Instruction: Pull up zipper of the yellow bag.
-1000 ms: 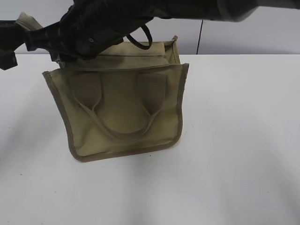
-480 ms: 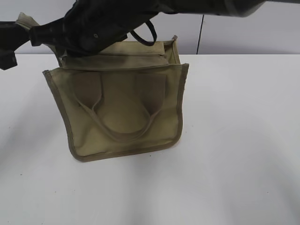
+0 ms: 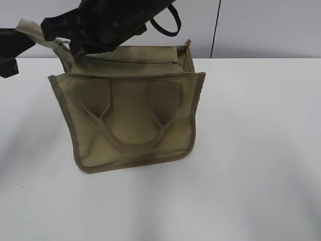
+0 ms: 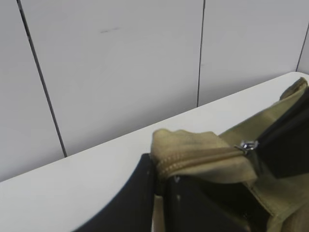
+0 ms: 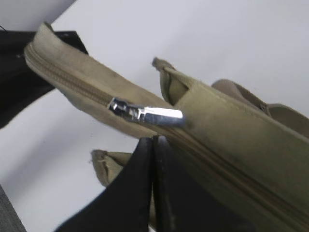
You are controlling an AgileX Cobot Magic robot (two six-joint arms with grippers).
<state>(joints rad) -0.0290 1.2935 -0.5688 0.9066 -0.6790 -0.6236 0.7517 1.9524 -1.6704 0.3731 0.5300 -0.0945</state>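
The silver pull lies crosswise outside the shut fingers of my right gripper, so next I open them, turn in line with the zipper and close on the pull's loose end (image 5: 174, 116).
The yellow bag (image 3: 130, 125) is an olive-khaki tote that stands on the white table, one looped handle on the near face. The zipper (image 5: 67, 79) runs along the top panel, and its silver pull (image 5: 145, 114) sits near the left end. The pull also shows in the left wrist view (image 4: 247, 145). My left gripper (image 4: 161, 169) is shut on the fabric end tab of the zipper (image 4: 193, 154), at the far left of the exterior view (image 3: 22, 42). My right gripper (image 5: 153, 140) reaches across from the upper right (image 3: 55, 27). Its jaws are shut together just below the pull, with nothing seen between them.
The white table (image 3: 251, 150) stretches around the bag. A pale panelled wall (image 3: 261, 25) stands right behind it. A black cable loop (image 3: 168, 22) hangs from my right arm above the bag's top.
My right arm has risen and drawn a little to the right above the bag's left end. The bag's top has shifted slightly. The left gripper has moved slightly down and to the right.
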